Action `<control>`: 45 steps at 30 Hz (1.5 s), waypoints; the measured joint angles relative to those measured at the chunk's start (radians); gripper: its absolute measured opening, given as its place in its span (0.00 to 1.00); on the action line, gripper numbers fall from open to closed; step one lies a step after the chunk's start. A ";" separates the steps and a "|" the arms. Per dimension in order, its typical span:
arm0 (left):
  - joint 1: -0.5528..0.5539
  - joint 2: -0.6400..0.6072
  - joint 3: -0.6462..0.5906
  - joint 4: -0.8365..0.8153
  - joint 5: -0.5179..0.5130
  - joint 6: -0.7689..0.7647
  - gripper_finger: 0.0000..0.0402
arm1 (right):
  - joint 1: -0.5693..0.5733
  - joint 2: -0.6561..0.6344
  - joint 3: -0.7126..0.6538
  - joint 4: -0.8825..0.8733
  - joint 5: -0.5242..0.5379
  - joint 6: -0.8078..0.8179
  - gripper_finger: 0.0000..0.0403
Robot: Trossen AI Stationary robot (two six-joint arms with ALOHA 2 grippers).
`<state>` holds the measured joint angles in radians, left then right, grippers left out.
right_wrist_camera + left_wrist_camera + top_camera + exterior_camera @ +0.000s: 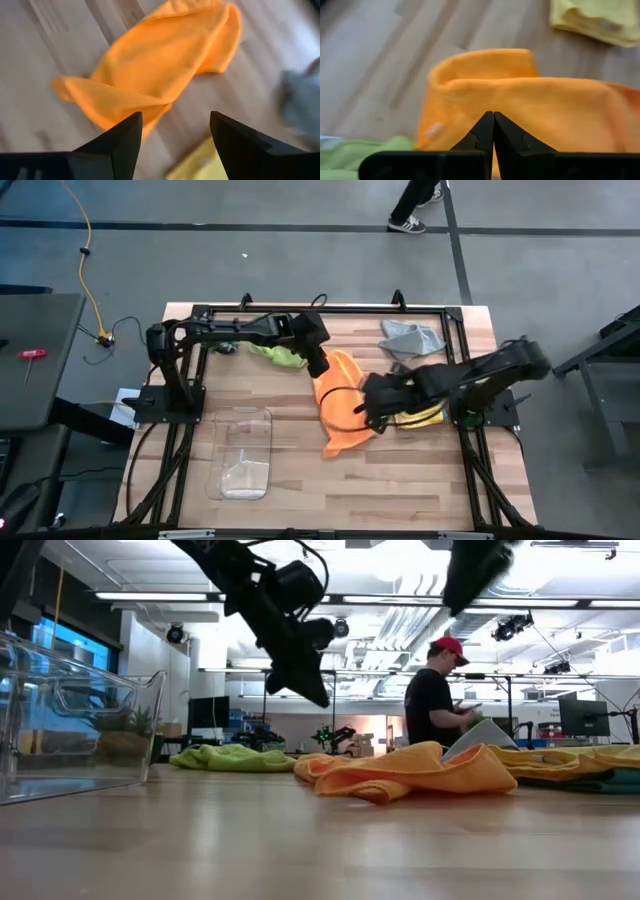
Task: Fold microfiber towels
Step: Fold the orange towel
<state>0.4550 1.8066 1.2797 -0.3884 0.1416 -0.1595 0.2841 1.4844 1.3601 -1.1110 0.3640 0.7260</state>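
Note:
The orange towel lies crumpled, far end folded over, so my left gripper will pinch the cloth (pixel 442 131) by the white tag and lift that end.
An orange towel (pixel 345 405) lies crumpled and partly folded over itself in the middle of the table (pixel 300 480); it also shows in the low view as the orange towel (pixel 410 772). My left gripper (pixel 320 368) hangs shut over the towel's far end, raised clear of it (pixel 322 700), with nothing between its fingers (pixel 493 117). My right gripper (pixel 368 408) stands open above the towel's right side, and the cloth shows below its spread fingers (pixel 176 116). A lime green towel (pixel 280 355), a grey one (pixel 412 338) and a yellow one (pixel 425 418) lie on the table around it.
A clear plastic bin (pixel 243 452) stands on the table at the near left. The yellow towel lies under my right arm, with a strip of teal cloth (pixel 600 782) beneath it. A person (pixel 435 700) stands in the room beyond the table's far edge.

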 joint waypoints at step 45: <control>0.034 0.374 0.380 -0.301 0.000 -0.060 0.39 | -0.003 -0.351 -0.526 0.532 -0.128 0.112 0.56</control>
<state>0.4892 2.1811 1.6592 -0.6891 0.1420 -0.2195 0.2813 1.1332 0.8345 -0.5785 0.2356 0.8375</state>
